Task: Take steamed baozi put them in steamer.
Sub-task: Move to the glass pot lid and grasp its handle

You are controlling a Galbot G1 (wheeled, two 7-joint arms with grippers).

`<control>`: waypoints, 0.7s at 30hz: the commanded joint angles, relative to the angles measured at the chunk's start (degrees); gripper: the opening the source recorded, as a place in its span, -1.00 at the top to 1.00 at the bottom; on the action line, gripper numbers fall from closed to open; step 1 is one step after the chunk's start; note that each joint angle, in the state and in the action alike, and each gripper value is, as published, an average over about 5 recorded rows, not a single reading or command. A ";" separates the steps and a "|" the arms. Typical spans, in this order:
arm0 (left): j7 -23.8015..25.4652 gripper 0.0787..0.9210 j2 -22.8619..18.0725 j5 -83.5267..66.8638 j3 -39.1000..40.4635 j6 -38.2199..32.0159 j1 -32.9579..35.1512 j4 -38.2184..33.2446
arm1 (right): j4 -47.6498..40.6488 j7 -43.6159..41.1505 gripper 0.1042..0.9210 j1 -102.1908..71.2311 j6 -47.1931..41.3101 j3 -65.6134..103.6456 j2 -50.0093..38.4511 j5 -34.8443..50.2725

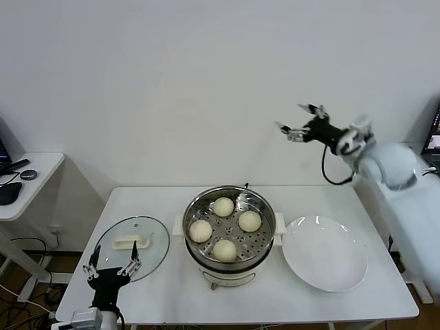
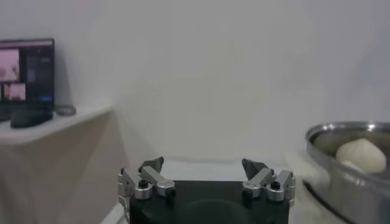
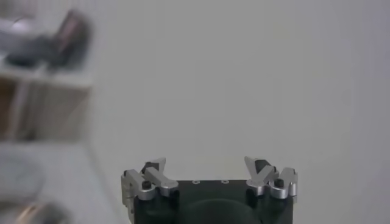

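Observation:
I should next move my left gripper to the glass lid and close it on its white handle's end (image 1: 119,243), the end farther from the steamer.
Several cream-white steamed baozi (image 1: 224,206) lie on the perforated tray inside the shiny steel steamer (image 1: 231,260) at the table's middle. One baozi (image 2: 362,154) shows over the steamer rim (image 2: 341,130) in the left wrist view. My left gripper (image 1: 113,267) (image 2: 203,164) is open and empty, low at the table's front left corner beside the glass lid. My right gripper (image 1: 301,121) (image 3: 207,164) is open and empty, raised high above the table's back right, well away from the steamer.
A round glass lid (image 1: 132,239) lies flat left of the steamer. A white plate (image 1: 324,253) with nothing on it sits to the steamer's right. A side desk (image 1: 31,180) with a monitor (image 2: 27,73) stands at the far left.

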 commanded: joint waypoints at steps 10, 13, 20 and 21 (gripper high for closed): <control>-2.40 -0.77 6.05 38.26 -2.05 -4.00 -6.90 11.12 | 4.78 17.25 -0.76 -46.72 14.28 32.33 26.47 -3.79; -8.51 -0.77 10.24 61.22 -0.43 -6.38 -7.80 15.34 | 5.87 17.22 -0.76 -48.14 14.54 31.59 26.52 -4.25; -11.88 -0.77 24.10 84.45 3.38 -8.03 -7.62 24.58 | 9.04 16.79 -0.76 -49.76 15.20 31.15 26.44 -4.83; -10.85 -0.77 25.15 84.81 3.59 -7.67 -7.78 25.55 | 9.30 16.64 -0.76 -50.15 15.21 31.19 26.42 -4.84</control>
